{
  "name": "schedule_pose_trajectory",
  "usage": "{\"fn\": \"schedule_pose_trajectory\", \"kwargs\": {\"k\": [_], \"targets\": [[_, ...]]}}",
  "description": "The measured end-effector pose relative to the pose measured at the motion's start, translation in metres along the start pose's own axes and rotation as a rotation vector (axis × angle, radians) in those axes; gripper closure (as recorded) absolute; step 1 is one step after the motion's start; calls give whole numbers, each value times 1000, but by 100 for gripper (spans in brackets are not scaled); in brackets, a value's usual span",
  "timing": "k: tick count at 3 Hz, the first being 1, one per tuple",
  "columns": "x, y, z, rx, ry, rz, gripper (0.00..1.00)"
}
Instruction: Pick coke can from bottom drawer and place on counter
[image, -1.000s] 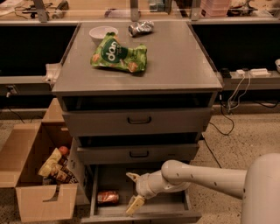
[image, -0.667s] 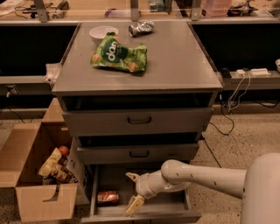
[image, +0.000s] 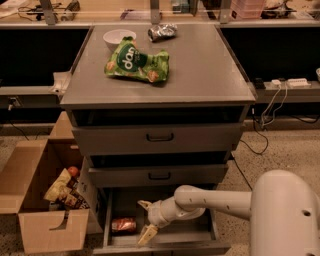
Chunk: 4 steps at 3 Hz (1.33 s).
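Note:
The robot's gripper needs to next move to the coke can in the open bottom drawer and close around the coke can's end (image: 132, 226) closest to the gripper's fingers.
The coke can (image: 123, 225) lies on its side on the floor of the open bottom drawer (image: 195, 239), at its left. My gripper (image: 144, 219) reaches into the drawer from the right, just right of the can and apart from it. Its two pale fingers are spread, one at the upper side (image: 144, 204) and one at the lower side (image: 146, 234); it holds nothing. The counter (image: 200, 70) is the grey top of the cabinet above.
A green snack bag (image: 136, 62), a white bowl (image: 119, 38) and a silver foil packet (image: 162, 32) lie on the counter's back left. Two closed drawers with black handles (image: 160, 136) sit above. An open cardboard box (image: 47, 200) of snacks stands at the left.

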<state>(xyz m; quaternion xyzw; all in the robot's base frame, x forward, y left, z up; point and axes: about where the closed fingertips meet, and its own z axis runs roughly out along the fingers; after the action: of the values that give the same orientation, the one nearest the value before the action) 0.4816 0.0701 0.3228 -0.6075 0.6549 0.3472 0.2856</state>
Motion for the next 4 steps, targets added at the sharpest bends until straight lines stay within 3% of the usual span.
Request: {"fn": "schedule_pose_trajectory", "kwargs": {"k": [2, 4], "targets": [[27, -34, 61, 47, -17, 4, 0], [72, -66, 110, 86, -5, 49, 0]]}}
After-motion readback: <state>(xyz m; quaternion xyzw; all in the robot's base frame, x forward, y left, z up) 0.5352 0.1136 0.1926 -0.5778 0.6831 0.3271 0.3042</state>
